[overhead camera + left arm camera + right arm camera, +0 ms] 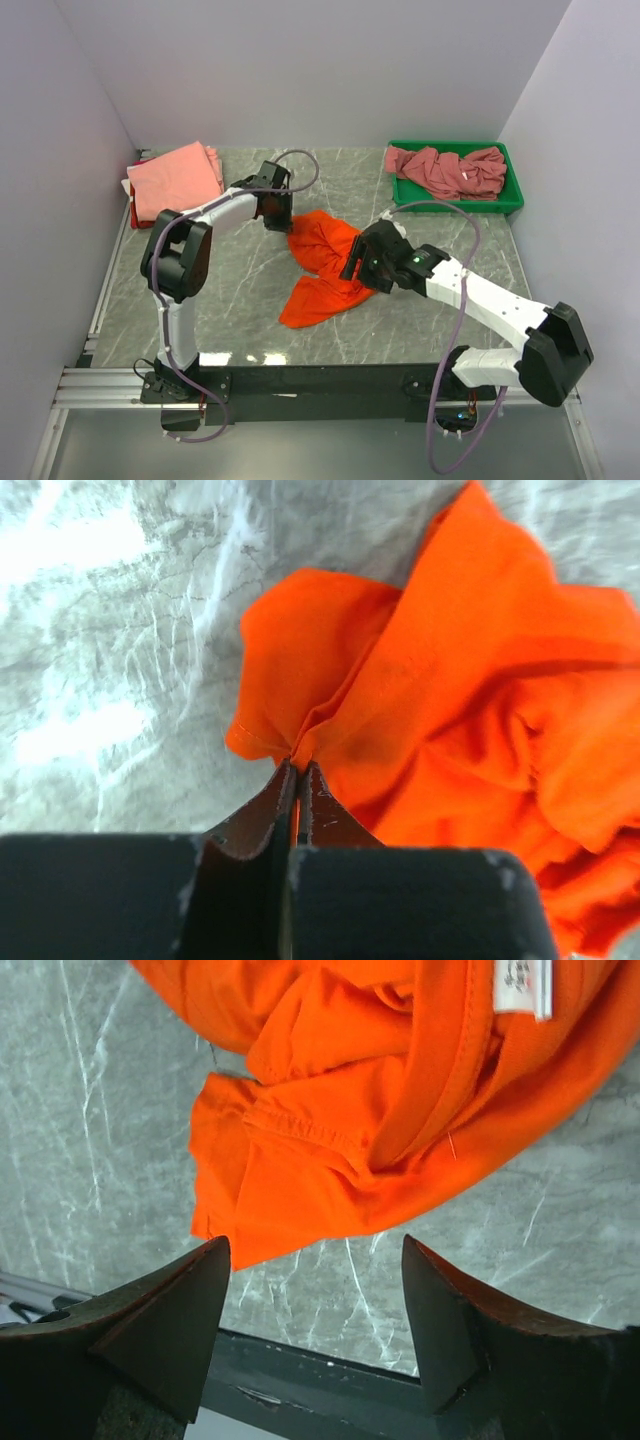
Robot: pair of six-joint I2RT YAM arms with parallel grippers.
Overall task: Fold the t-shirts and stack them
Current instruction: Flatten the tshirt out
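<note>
I have only a thin fold at the orange t-shirt's corner in my left gripper, so next I open it and grab more of the upper layer (328, 742) before lifting.
A crumpled bright orange t-shirt (320, 265) lies mid-table. My left gripper (279, 216) sits at its far left corner, and in the left wrist view the gripper (297, 766) is shut on a pinched fold of the orange t-shirt (450, 700). My right gripper (358, 262) hangs over the shirt's right side. In the right wrist view it (315, 1245) stands open and empty above the hem of the orange t-shirt (340, 1110), whose white label (522, 985) shows. A folded salmon-pink t-shirt (175, 178) lies at the back left. Rose-mauve t-shirts (447, 170) are bunched in the bin.
The green plastic bin (510, 200) stands at the back right. Under the pink shirt a stack edge (131, 190) shows near the left wall. The table's near edge, a dark rail (330, 1380), runs just below the right gripper's fingers.
</note>
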